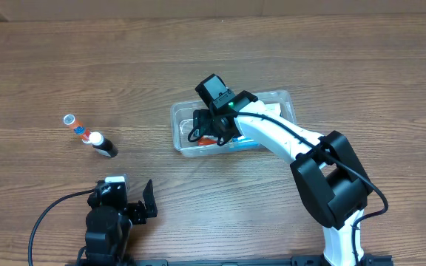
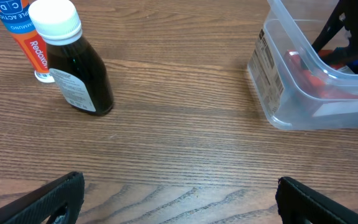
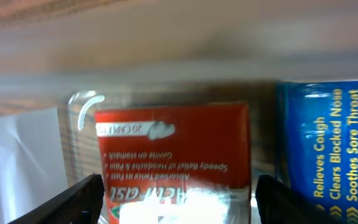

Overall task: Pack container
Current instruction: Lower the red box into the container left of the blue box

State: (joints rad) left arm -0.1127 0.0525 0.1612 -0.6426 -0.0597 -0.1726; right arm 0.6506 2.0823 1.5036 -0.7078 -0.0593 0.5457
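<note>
The orange and blue tube behind the dark bottle is next for my left gripper, which should move over to it and close on the tube's upper end [image 1: 71, 122].
The clear plastic container [image 1: 180, 111] sits mid-table; it also shows in the left wrist view [image 2: 272, 68]. Inside lie a red medicine box [image 3: 173, 149] and a blue throat-lozenge box [image 3: 328, 143] to its right. My right gripper [image 1: 211, 127] reaches down into the container's left half. Its jaws [image 3: 176, 202] are open on either side of the red box, with next to no gap on both sides. My left gripper [image 1: 128, 193] is open and empty near the table's front edge, and its jaws [image 2: 179, 199] frame bare wood.
A dark bottle with a white cap [image 1: 104, 145] stands left of the container, also seen in the left wrist view [image 2: 79, 71]. An orange and blue tube [image 1: 78, 127] stands just behind it [image 2: 23, 37]. The table is wood-grain.
</note>
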